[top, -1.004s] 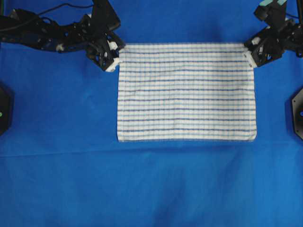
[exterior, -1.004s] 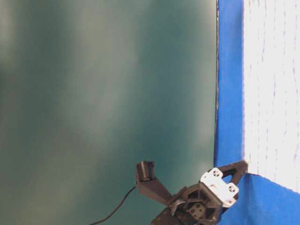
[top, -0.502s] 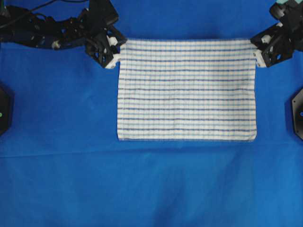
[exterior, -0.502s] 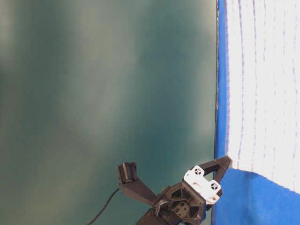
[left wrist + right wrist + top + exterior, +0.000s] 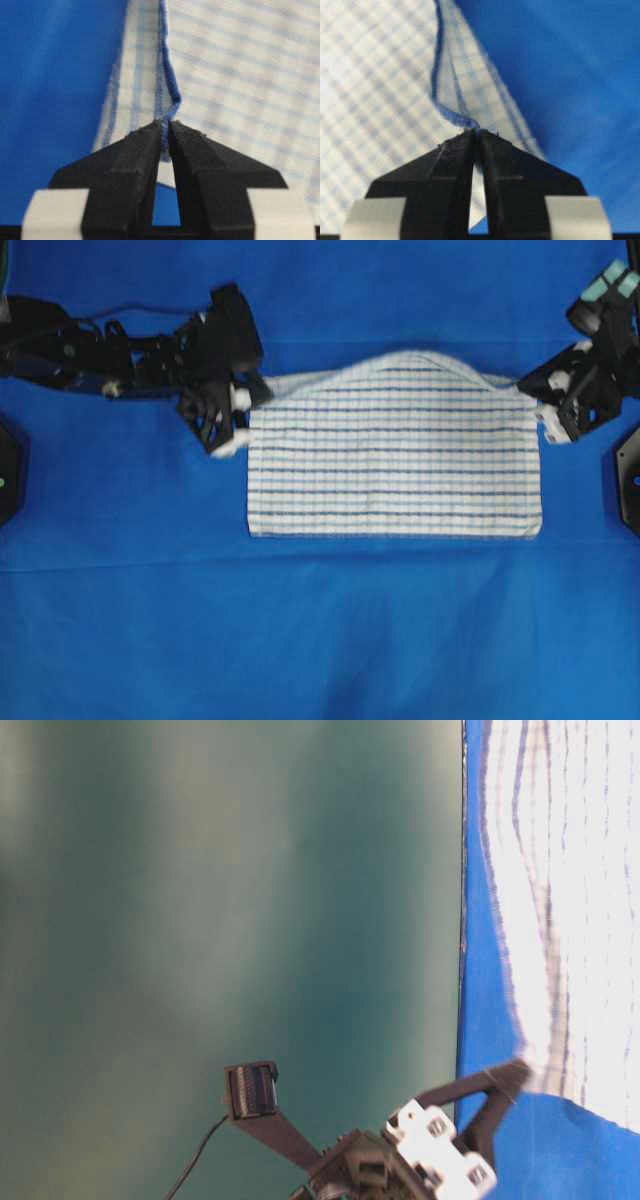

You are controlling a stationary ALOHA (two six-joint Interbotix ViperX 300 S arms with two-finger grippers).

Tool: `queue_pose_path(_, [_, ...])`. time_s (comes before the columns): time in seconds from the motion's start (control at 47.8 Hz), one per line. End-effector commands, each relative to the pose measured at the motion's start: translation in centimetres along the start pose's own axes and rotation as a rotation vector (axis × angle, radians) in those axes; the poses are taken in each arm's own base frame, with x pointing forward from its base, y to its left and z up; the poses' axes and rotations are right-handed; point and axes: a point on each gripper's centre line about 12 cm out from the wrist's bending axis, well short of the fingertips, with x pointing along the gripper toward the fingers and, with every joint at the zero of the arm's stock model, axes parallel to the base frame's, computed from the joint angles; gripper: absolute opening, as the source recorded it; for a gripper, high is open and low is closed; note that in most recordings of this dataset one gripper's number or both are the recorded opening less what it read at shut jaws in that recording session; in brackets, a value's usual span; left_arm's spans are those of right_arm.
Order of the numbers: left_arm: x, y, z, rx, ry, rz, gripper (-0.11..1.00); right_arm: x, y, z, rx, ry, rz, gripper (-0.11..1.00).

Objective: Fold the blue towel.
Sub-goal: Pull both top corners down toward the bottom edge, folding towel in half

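Note:
My right gripper needs to release the blue-striped white towel's far corner above the towel's near corner (image 5: 533, 527) on the same side. The far corner is now pinched and lifted.
The towel (image 5: 395, 455), white with thin blue check stripes, lies in the middle of the overhead view. Its near edge rests flat on the cloth; its far edge is lifted and bulges up in the middle. My left gripper (image 5: 250, 400) is shut on the towel's far left corner, with the hem pinched between the fingertips in the left wrist view (image 5: 166, 131). My right gripper (image 5: 537, 398) is shut on the far right corner, with the hem pinched in the right wrist view (image 5: 477, 134). The table-level view shows the towel (image 5: 560, 900) hanging raised from one gripper (image 5: 515, 1072).
A plain solid-blue tablecloth (image 5: 300, 630) covers the whole table. Black fixtures sit at the left edge (image 5: 8, 470) and the right edge (image 5: 630, 475). A dark green wall (image 5: 220, 920) fills the table-level view.
Both grippers have moved toward the near side with the towel's far corners held. The far edge has lifted and now bulges up in the middle.

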Motion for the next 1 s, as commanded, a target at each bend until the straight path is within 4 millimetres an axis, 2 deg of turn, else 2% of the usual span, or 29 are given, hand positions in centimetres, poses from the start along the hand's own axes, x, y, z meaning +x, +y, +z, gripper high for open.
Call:
queue_pose_path(0.0, [-1.1, -1.3, 0.7, 0.023, -0.017, -0.025, 0.06, -1.0, 1.4, -0.3, -0.025, 0.009, 0.048, 0.06])
queue_pose_path(0.23, [-2.1, -4.4, -0.4, 0.091, 0.009, -0.086, 0.06, -2.8, 3.7, -2.0, -0.089, 0.06, 0.144, 0.06])
queue_pose_path(0.418, [-3.1, -7.3, -0.6, 0.134, 0.012, -0.143, 0.06, -3.2, 5.6, -3.6, -0.133, 0.123, 0.208, 0.06])
queue_pose_path(0.606, [-3.9, -9.4, -0.9, 0.129, 0.017, -0.185, 0.06, -3.3, 7.0, -5.1, -0.149, 0.189, 0.251, 0.06])
queue_pose_path(0.753, [-4.0, -10.1, -1.1, 0.117, 0.022, -0.2, 0.06, -3.1, 7.6, -6.0, -0.153, 0.23, 0.258, 0.06])
queue_pose_path(0.983, [-3.8, -10.2, -1.1, 0.117, 0.021, -0.2, 0.06, -2.1, 7.8, -6.6, -0.152, 0.274, 0.227, 0.06])
